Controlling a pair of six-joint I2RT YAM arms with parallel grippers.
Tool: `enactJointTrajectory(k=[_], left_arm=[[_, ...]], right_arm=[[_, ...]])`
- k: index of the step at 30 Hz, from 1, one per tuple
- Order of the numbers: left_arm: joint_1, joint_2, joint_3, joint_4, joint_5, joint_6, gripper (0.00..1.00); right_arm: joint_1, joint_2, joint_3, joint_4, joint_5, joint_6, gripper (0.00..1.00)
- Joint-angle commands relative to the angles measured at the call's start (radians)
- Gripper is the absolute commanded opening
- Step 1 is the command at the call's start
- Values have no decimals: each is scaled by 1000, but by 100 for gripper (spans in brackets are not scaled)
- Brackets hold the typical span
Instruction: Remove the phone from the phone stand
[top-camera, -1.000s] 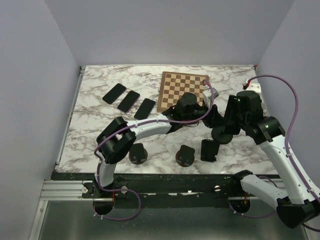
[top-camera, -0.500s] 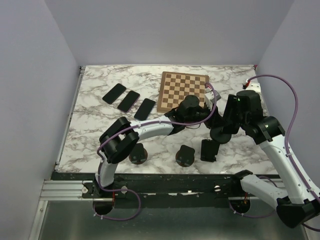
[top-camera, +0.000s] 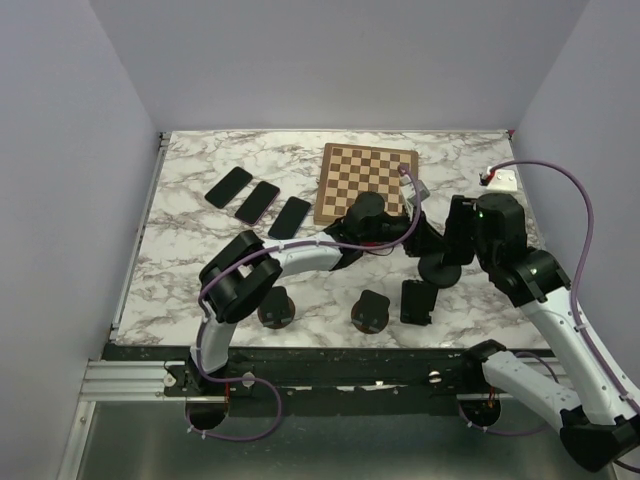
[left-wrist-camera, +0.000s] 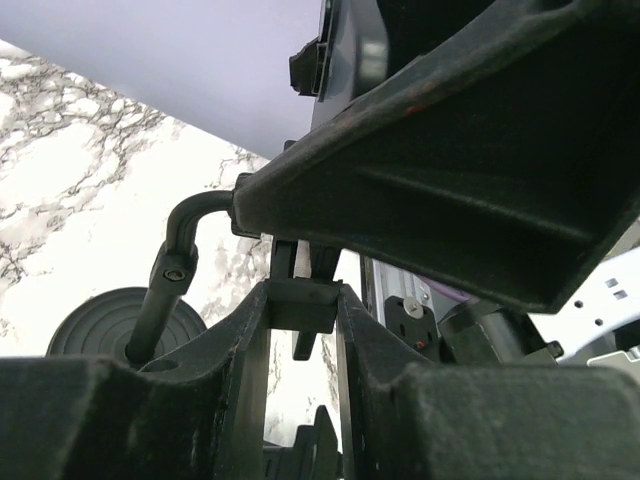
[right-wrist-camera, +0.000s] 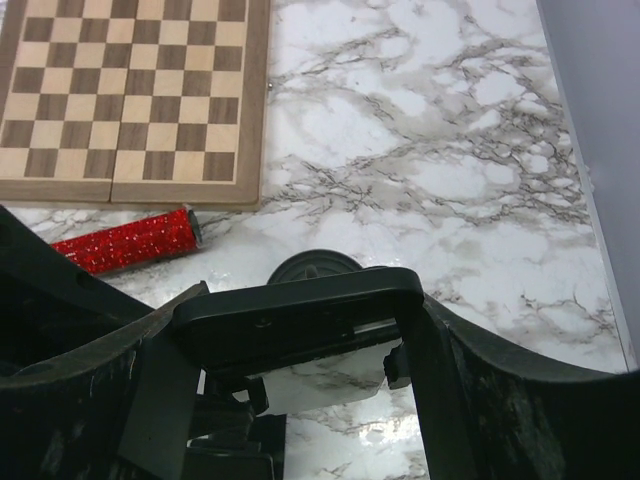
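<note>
My right gripper should set the black phone down on the marble (top-camera: 465, 207) (right-wrist-camera: 420, 106) next to the chessboard, behind the round base of the phone stand.
In the right wrist view my right gripper (right-wrist-camera: 305, 300) is shut on a black phone (right-wrist-camera: 290, 318), held edge-on across the fingers above the round base of the phone stand (right-wrist-camera: 318, 266). In the left wrist view my left gripper (left-wrist-camera: 300, 300) is shut on the stand's upper bracket (left-wrist-camera: 300, 312), with its bent stem (left-wrist-camera: 165, 285) and base (left-wrist-camera: 120, 322) at lower left. In the top view both grippers, left (top-camera: 420, 237) and right (top-camera: 452, 240), meet above the stand base (top-camera: 440, 270). Whether the phone still sits in the cradle is hidden.
A chessboard (top-camera: 365, 183) lies behind the grippers, with a red glitter cylinder (right-wrist-camera: 125, 240) in front of it. Three phones (top-camera: 258, 202) lie flat at the left. Near the front edge stand three bare stands (top-camera: 276, 308) (top-camera: 370, 312).
Both wrists have shifted a little to the left and toward the near edge, keeping their hold. The stand base has barely moved.
</note>
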Motion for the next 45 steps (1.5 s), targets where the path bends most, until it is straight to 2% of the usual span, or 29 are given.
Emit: enactJointTrajectory(k=[1, 5, 15, 29, 36, 41, 45], left_arm=[[62, -4, -31, 198, 199, -115, 0], [64, -2, -8, 155, 240, -85, 0], [72, 85, 92, 146, 413, -122, 0], [83, 118, 156, 71, 443, -67, 0], [77, 102, 170, -20, 335, -27, 0], [51, 58, 96, -21, 187, -11, 0], [24, 19, 35, -9, 86, -14, 0]], right_arm=[[-24, -42, -29, 20, 188, -155, 1], [-24, -50, -43, 49, 163, -196, 1], [-24, -110, -71, 112, -53, -324, 1], [-24, -133, 6, 21, -315, -342, 1], [-25, -166, 9, 46, -371, -272, 1], [-24, -210, 49, 89, -390, -79, 0], [-24, -200, 152, 46, -424, 80, 0]])
